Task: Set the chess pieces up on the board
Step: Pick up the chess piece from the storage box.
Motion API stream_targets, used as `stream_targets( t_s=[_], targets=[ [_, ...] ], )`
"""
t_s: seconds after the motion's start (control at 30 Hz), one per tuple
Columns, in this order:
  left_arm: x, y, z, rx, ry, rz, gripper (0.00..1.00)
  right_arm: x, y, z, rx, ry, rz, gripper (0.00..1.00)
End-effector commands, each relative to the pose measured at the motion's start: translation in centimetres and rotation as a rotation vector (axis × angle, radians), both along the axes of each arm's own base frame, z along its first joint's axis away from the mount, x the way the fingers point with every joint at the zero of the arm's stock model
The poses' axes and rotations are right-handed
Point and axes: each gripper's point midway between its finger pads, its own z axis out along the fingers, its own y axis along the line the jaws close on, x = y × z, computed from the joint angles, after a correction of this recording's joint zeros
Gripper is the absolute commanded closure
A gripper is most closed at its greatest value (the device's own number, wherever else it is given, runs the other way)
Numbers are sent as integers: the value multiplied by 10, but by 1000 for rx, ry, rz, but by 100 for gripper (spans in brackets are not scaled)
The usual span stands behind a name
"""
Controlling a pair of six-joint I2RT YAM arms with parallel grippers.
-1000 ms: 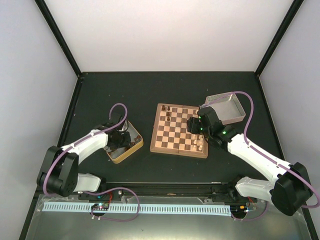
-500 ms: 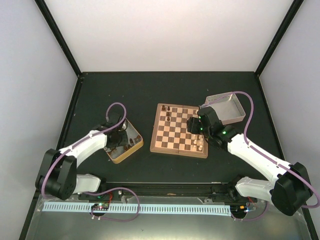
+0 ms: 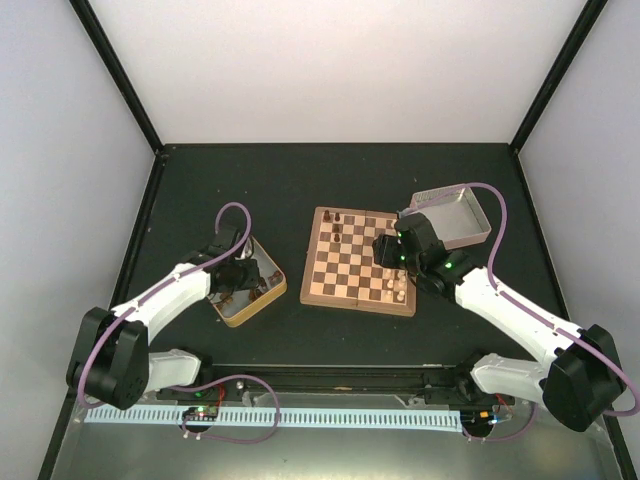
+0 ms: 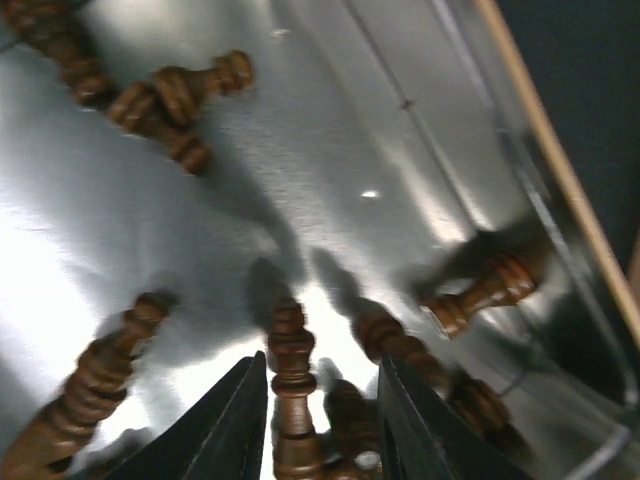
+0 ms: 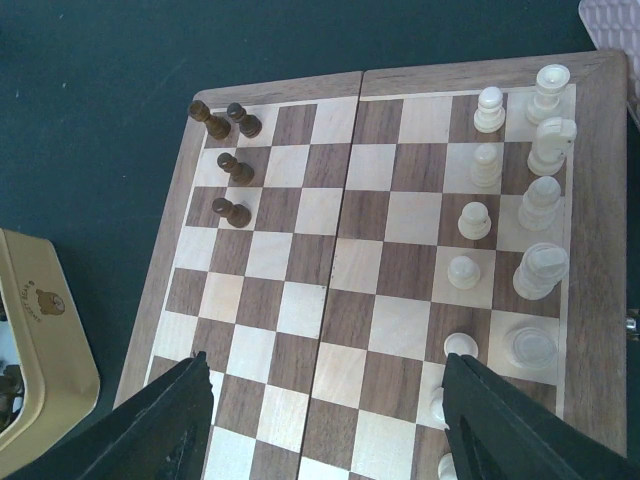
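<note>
My left gripper has the body of the dark brown chess piece between its fingers, crowded by another dark piece, so it should shift and pinch only the chess piece's loose end [image 4: 289, 318].
My left gripper [image 3: 232, 283] is down inside the gold tin [image 3: 262, 298]. In the left wrist view it [image 4: 320, 358] is open, with a dark brown chess piece [image 4: 290, 400] lying between the jaws close to the left finger. Several more dark pieces [image 4: 170, 100] lie loose on the tin's shiny floor. The board [image 3: 357, 305] holds several dark pieces [image 5: 237, 212] at its far left and pale cream pieces [image 5: 540, 205] along its right side. My right gripper [image 5: 325, 362] is open and empty above the board [image 5: 370, 290], shown also in the top view [image 3: 385, 250].
A silver tin [image 3: 455, 222] stands just right of the board's far corner, its corner showing in the right wrist view [image 5: 612, 20]. The gold tin [image 5: 40, 350] lies left of the board. White walls ring the dark table.
My left arm has shifted slightly left and nearer within the gold tin. The right arm and the pieces on the board have not moved.
</note>
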Motion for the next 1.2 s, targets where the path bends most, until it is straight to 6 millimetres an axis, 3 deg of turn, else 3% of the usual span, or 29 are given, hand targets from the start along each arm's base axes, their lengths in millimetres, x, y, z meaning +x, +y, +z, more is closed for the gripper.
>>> stream_targets(
  t_s=[0.0,0.37,0.7,0.83,1.0,1.17],
  targets=[
    [15,-32,16,-154,-49,-90,66,5,2,12,31,-29,-6,37],
    [18,-41,-2,-174,9,-112,60,3,0,7,23,-21,-10,37],
    [23,-35,16,-157,-61,-94,62,3,1,7,26,-20,-8,37],
    [20,-27,8,-116,-37,-60,60,3,2,7,30,-18,-5,37],
    [11,4,-1,24,14,51,55,3,2,7,28,-16,-3,37],
    [6,7,-14,46,59,60,56,3,3,5,32,-11,-2,37]
  ],
)
